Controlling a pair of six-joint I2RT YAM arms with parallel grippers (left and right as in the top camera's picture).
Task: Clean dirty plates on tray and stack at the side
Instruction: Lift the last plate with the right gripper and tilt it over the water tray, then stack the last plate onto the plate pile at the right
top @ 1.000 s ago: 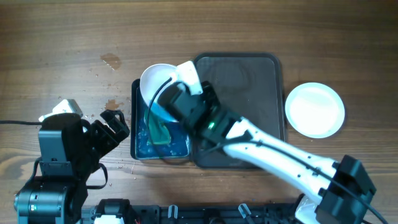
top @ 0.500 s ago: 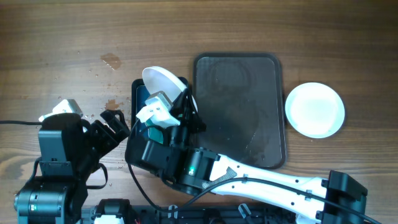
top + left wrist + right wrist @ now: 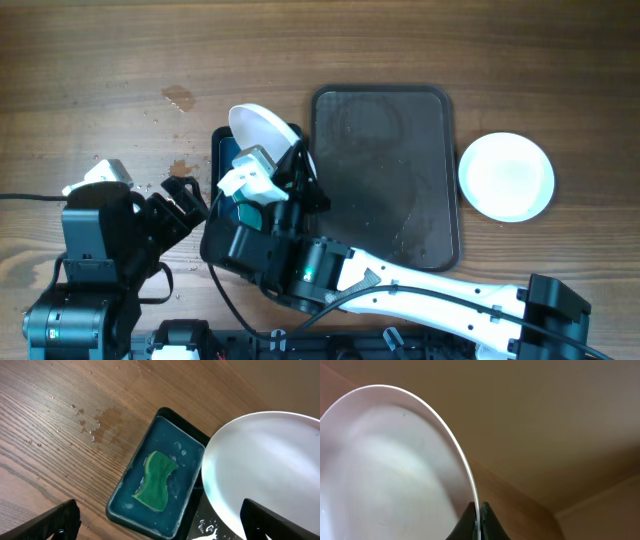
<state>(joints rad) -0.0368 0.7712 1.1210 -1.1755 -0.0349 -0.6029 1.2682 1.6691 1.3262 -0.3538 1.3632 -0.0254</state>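
Note:
The white plate in my right gripper, now tilted above the blue water basin, will be let go on top of the clean white plate (image 3: 507,176) beside the dark tray.
My right gripper (image 3: 296,165) is shut on the rim of a white plate (image 3: 258,130) and holds it tilted on edge above the blue water basin (image 3: 222,150). In the right wrist view the plate (image 3: 385,470) fills the left, its rim pinched between my fingertips (image 3: 478,519). In the left wrist view the plate (image 3: 265,465) hangs at the right, above the basin (image 3: 150,485) with the green sponge (image 3: 157,480) lying in it. My left gripper (image 3: 185,205) is open and empty, left of the basin. The dark tray (image 3: 385,180) holds no plates.
A clean white plate (image 3: 506,176) lies on the table right of the tray. Water drops and wet stains (image 3: 178,98) mark the wood left of the basin. My right arm (image 3: 400,285) crosses the front of the table.
In the last second my right arm swung back towards the front, lifting the plate off the basin and tilting it on edge. In the last half second nothing moved. The left arm stayed still.

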